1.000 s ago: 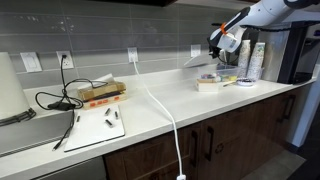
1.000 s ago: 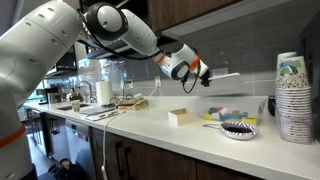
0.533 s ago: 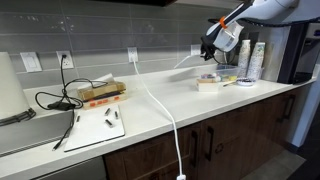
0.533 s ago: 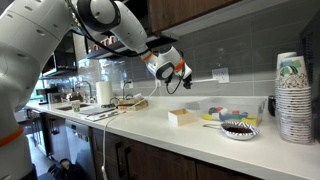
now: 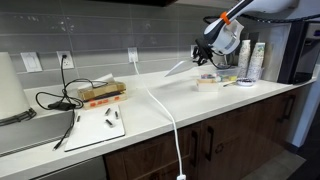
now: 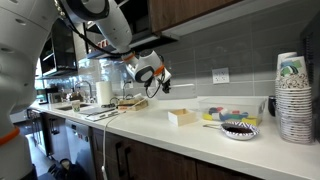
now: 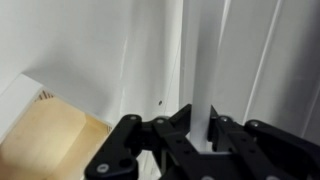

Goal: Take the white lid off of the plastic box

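Observation:
My gripper is going to let go of the white lid on the counter (image 5: 183, 88), between the plastic box and the white cable.
The white lid (image 5: 180, 67) is off the plastic box and held in the air, tilted down toward the counter. My gripper (image 5: 204, 53) is shut on one end of it. The plastic box (image 5: 209, 82) stands open on the counter, below and beside the gripper. In one exterior view the gripper (image 6: 158, 80) hangs above the counter, away from the box (image 6: 182, 117); the lid shows there as a pale rectangle against the wall. In the wrist view the lid (image 7: 198, 70) runs as a white strip between my fingers (image 7: 200, 128). A corner of a separate small tan box (image 7: 50, 135) shows at lower left.
A brown box with black cables (image 5: 100, 93) and a white board (image 5: 95, 128) lie further along the counter. A white cable (image 5: 165, 115) runs across the counter and over its front edge. Stacked paper cups (image 6: 293, 95) and a blue and white bowl (image 6: 238, 127) stand near the box.
My gripper has carried the lid sideways away from above the box, along the counter toward the brown box. The lid now tilts further down. The box has not moved.

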Controlling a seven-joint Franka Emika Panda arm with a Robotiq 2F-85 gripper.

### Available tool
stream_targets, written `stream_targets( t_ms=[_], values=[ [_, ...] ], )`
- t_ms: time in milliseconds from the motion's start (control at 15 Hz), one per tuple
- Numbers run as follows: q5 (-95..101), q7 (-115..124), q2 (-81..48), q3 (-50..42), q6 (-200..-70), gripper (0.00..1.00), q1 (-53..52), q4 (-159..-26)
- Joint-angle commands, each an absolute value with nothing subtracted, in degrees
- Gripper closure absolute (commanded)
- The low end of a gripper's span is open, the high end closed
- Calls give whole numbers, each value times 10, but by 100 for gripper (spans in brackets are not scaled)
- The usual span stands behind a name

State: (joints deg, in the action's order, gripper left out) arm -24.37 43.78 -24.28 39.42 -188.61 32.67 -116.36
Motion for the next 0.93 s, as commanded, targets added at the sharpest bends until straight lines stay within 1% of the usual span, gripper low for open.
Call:
stream_targets(
  t_ms=[0,133,333,867],
  values=[
    [-225,416,-258,474,-1931,97,383,-1190],
    [-217,411,-273,483,-1934,97,388,-1193],
    [-198,390,-299,473,-1939,97,386,-1186],
    [-201,363,-333,405,-1927,97,366,-1172]
  ],
)
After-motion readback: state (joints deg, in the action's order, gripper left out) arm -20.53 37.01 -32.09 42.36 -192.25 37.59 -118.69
